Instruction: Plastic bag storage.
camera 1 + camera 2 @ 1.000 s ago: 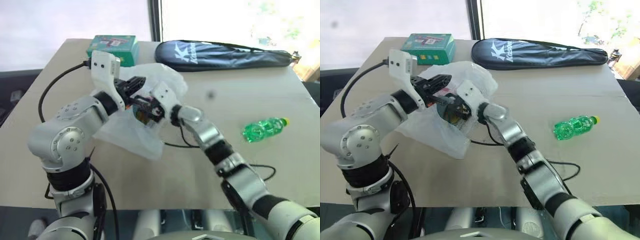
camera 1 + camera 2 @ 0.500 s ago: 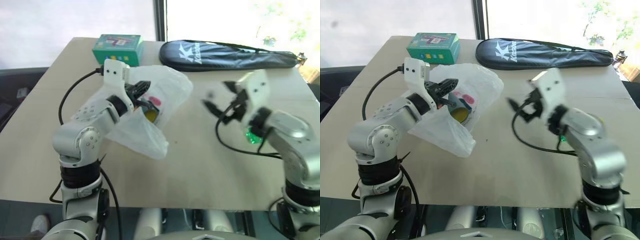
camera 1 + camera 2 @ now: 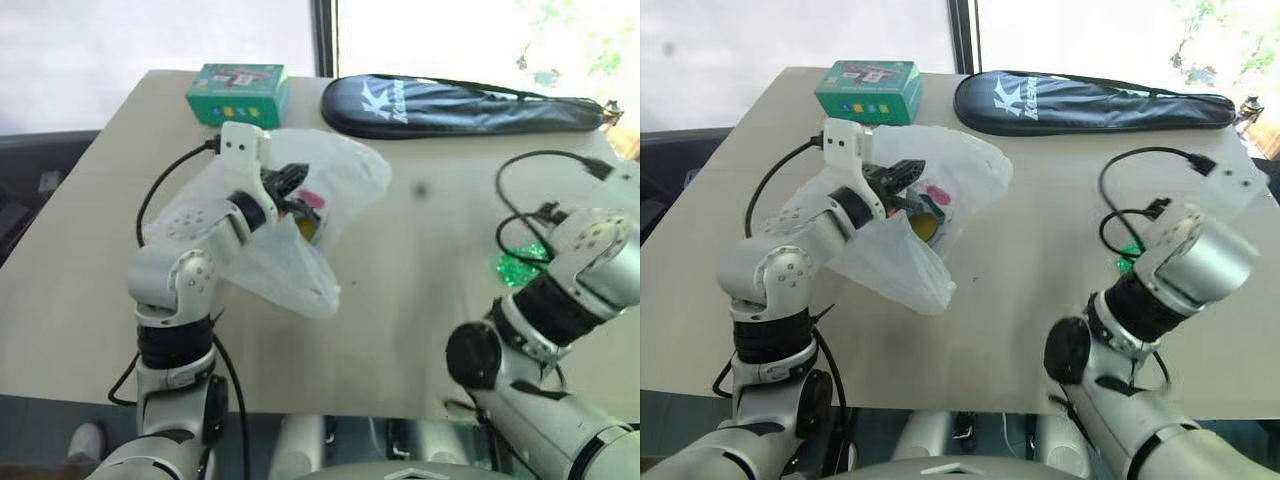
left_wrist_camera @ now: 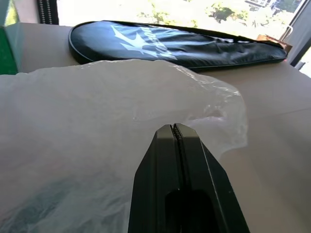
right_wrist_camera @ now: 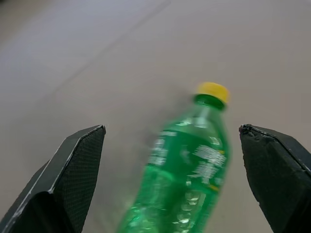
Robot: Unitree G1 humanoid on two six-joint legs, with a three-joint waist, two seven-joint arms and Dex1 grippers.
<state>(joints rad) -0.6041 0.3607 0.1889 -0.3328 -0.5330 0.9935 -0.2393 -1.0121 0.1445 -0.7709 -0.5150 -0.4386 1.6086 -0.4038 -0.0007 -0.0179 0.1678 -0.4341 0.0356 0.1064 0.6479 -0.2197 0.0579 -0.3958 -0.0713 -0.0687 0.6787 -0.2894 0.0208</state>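
Note:
My right gripper goes to the green bottle's middle (image 3: 526,251) (image 5: 182,182) next. It should close there, around the lower edge of the bottle's label.
The plastic bag (image 3: 345,180), thin and translucent white, hangs crumpled over the left half of the table, with yellow and red patches showing through it. My left gripper (image 3: 288,182) is shut on a fold near the bag's top and holds that part raised. In the left wrist view the closed fingers (image 4: 173,127) lie against the bag (image 4: 97,107). My right gripper (image 5: 171,128) stands open wide, with a green bottle (image 5: 187,170) lying between and beyond its fingers, untouched.
A green box (image 3: 237,93) sits at the table's far left, and a long black racket cover (image 3: 450,105) lies along the far edge. The green bottle (image 3: 520,268) lies at the right, partly behind my right forearm. A black cable (image 3: 520,175) loops above it. Tan tabletop (image 3: 420,300) lies bare in the middle.
My right arm has pulled away from the bag and swung right to the green bottle, its gripper opening wide. The left gripper still holds the bag.

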